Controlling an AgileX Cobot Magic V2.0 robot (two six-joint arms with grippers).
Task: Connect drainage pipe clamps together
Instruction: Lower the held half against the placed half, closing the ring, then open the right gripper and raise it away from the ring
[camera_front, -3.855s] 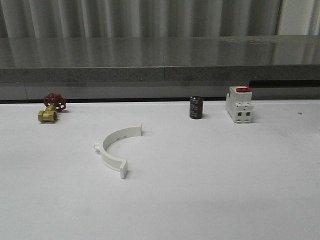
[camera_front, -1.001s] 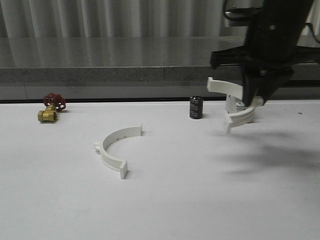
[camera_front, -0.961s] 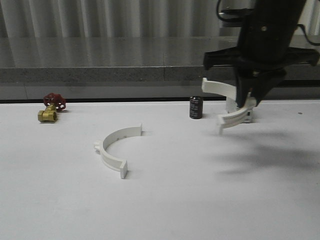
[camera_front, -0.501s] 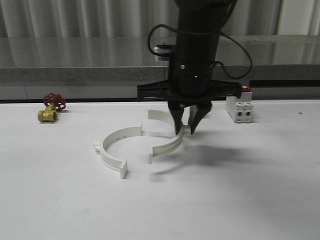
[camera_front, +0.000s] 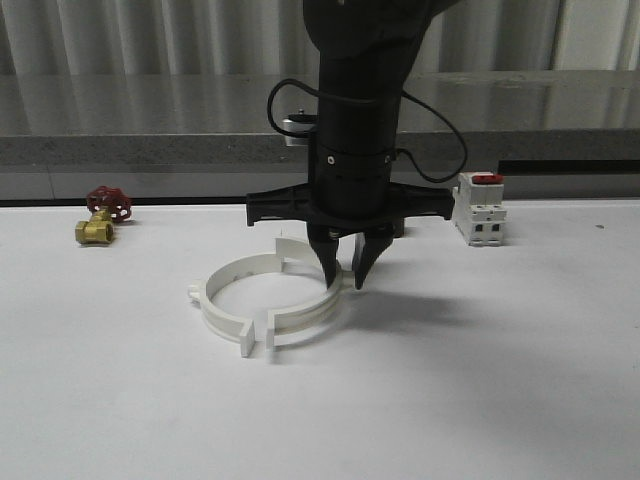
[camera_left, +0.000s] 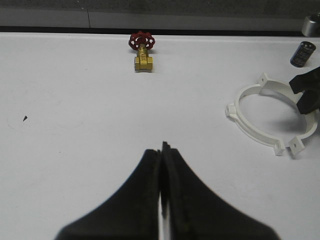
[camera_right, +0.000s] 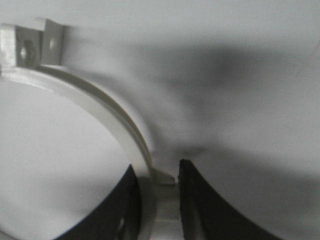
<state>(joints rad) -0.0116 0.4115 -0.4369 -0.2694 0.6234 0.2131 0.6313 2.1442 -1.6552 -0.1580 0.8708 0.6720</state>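
The clamp in my right gripper should be released on the white table (camera_front: 314, 304) against the free clamp, with the front tabs of the two meeting.
Two white drainage pipe clamps lie as one ring on the white table. The left half (camera_front: 212, 300) rests free. My right gripper (camera_front: 346, 283) is shut on the band of the right half (camera_front: 305, 322) and holds it against the left one. At the front their flange tabs (camera_front: 258, 343) stand close side by side. In the right wrist view the held band (camera_right: 110, 115) curves away from the gripper (camera_right: 157, 185) to two tabs (camera_right: 37, 47) face to face. My left gripper (camera_left: 162, 147) is shut on nothing, away from the ring (camera_left: 245, 117).
A brass valve with a red handwheel (camera_front: 103, 215) sits at the back left. A white switch with a red top (camera_front: 478, 208) stands at the back right. A dark cylinder (camera_left: 303, 53) stands behind the ring. A grey ledge (camera_front: 160, 150) runs along the table's far edge.
My right arm has carried the half clamp left and down from near the switch. It now sits against the lying half and closes the ring.
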